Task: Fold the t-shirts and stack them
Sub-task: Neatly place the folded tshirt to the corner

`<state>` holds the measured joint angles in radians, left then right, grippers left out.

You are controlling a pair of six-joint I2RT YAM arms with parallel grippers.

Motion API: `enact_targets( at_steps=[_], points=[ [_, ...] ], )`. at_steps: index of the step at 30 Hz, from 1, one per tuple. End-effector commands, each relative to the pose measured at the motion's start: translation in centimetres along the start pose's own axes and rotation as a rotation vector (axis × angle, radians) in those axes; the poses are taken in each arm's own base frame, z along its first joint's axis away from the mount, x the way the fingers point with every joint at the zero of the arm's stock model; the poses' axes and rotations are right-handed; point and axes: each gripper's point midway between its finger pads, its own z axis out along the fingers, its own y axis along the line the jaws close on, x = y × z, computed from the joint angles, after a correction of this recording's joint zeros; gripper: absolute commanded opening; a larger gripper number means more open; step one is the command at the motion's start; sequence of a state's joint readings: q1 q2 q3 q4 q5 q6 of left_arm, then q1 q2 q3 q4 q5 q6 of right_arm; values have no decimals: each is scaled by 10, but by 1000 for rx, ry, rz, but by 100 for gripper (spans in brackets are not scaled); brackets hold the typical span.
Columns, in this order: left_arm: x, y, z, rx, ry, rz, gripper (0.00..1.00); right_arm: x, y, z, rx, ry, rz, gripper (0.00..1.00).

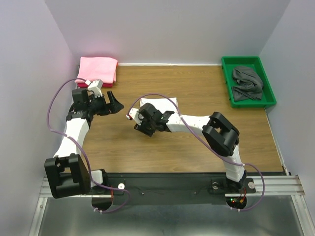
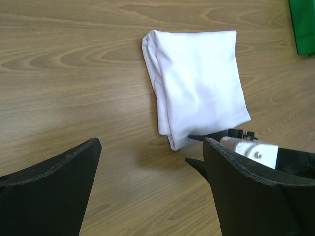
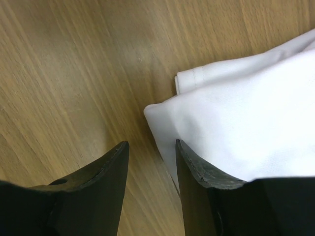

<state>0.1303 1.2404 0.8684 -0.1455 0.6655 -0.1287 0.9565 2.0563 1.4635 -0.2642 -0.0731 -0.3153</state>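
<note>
The robot's left gripper will close on the white t-shirt's folded edge (image 1: 141, 103) (image 2: 159, 84), around the middle of the side facing that gripper, close to the right gripper.
A folded white t-shirt (image 1: 165, 102) lies mid-table; it also shows in the left wrist view (image 2: 197, 83) and the right wrist view (image 3: 246, 118). My right gripper (image 1: 139, 123) is open at the shirt's near-left corner (image 3: 151, 143), with one finger over the cloth edge and the other over bare wood, and it holds nothing. My left gripper (image 1: 115, 104) is open wide and empty (image 2: 150, 147), just left of the white shirt above bare wood. A folded pink t-shirt (image 1: 98, 69) lies at the back left corner. A crumpled grey t-shirt (image 1: 247, 82) lies in the green tray (image 1: 246, 60).
The green tray stands at the back right by the wall; its corner shows in the left wrist view (image 2: 302, 24). Walls close in the table on the left, back and right. The right arm's fingertips (image 2: 197, 162) reach into the left wrist view.
</note>
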Motion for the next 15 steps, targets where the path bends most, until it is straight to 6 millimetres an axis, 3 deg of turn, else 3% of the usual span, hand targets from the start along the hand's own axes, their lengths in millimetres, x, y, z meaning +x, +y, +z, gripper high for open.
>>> enact_targets(
  at_steps=[1, 7, 15],
  points=[
    [-6, -1, -1, 1, -46, 36, 96, -12, 1, 4, 79, -34, -89, 49],
    [6, 8, 6, -11, -34, 16, 96, 7, 1, 16, 99, 6, -124, 50],
    [10, 7, 9, 9, -37, 12, 96, -44, 4, -21, 123, -101, -149, 52]
  ],
)
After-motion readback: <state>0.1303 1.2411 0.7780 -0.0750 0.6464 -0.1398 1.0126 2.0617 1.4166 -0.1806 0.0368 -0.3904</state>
